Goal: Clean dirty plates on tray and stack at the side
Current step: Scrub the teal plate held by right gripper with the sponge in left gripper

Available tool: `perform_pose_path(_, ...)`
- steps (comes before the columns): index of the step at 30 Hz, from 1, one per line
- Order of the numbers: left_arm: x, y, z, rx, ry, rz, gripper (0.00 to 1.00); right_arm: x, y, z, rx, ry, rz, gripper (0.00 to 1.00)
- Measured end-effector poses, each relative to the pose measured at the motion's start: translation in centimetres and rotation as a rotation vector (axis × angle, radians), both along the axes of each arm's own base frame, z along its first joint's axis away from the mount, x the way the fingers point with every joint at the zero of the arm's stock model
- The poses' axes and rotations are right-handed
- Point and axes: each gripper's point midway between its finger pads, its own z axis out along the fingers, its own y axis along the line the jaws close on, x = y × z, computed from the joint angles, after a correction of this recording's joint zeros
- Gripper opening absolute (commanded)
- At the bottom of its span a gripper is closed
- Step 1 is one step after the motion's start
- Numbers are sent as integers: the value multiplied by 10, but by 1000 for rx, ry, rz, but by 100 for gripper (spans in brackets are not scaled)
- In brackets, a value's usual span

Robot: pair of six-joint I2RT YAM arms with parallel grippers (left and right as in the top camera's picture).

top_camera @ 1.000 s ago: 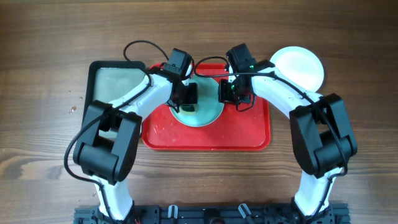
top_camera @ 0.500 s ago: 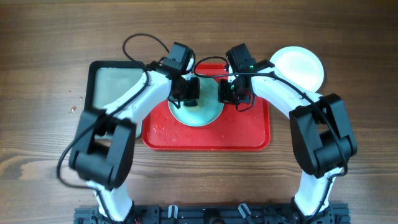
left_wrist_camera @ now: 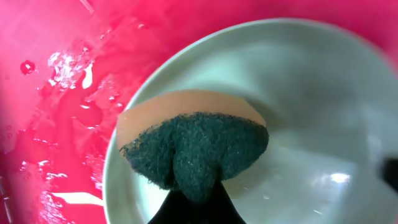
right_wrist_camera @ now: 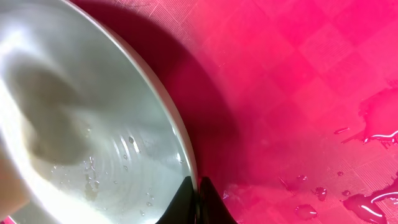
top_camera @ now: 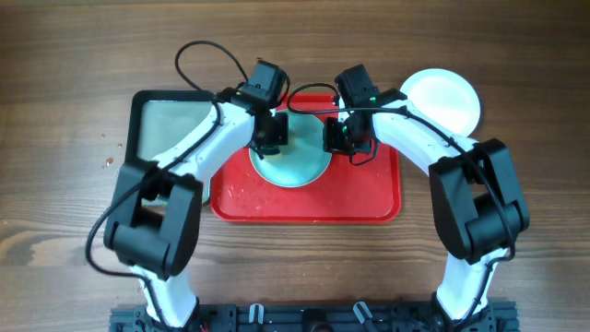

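Observation:
Next, my left gripper releases the sponge in the far half of the black-rimmed tray (top_camera: 165, 138), next to the red tray.
A pale aqua-blue plate (top_camera: 297, 166) lies on the red tray (top_camera: 369, 198). My left gripper (top_camera: 272, 138) is shut on a sponge (left_wrist_camera: 193, 146), green scouring side and tan foam, pressed onto the plate's far left part (left_wrist_camera: 311, 106). My right gripper (top_camera: 337, 138) is shut on the plate's right rim (right_wrist_camera: 183, 140), one finger inside and one outside. Water drops lie on the plate (right_wrist_camera: 81, 137). A second plate (top_camera: 442, 100), white, sits on the table to the right of the tray. A third plate is not in view.
A black-rimmed tray (top_camera: 171, 120) stands left of the red tray. The red tray is wet, with puddles and drops (left_wrist_camera: 68, 68) beside the plate and more drops (right_wrist_camera: 373, 118) on its right side. Cables loop above both wrists.
My left gripper has moved the sponge up and to the left across the plate, toward its far edge. My right gripper and the plate have not moved.

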Motion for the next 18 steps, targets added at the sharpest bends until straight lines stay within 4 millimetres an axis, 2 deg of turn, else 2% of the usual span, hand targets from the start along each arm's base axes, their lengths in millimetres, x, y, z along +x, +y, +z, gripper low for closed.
perform_pose_path(4,1,12,-21,79,22,14,4,0,0,0,0,-1,1,4)
perform_pose_path(11,3,11,-27,85,26,14,4,0,0,0,-3,-14,37,5)
perform_pose_path(14,5,6,-27,60,25,5,4,0,0,0,-6,-24,61,5)
perform_pose_path(18,10,-11,-27,-46,22,-43,4,0,0,0,-8,-25,66,4)
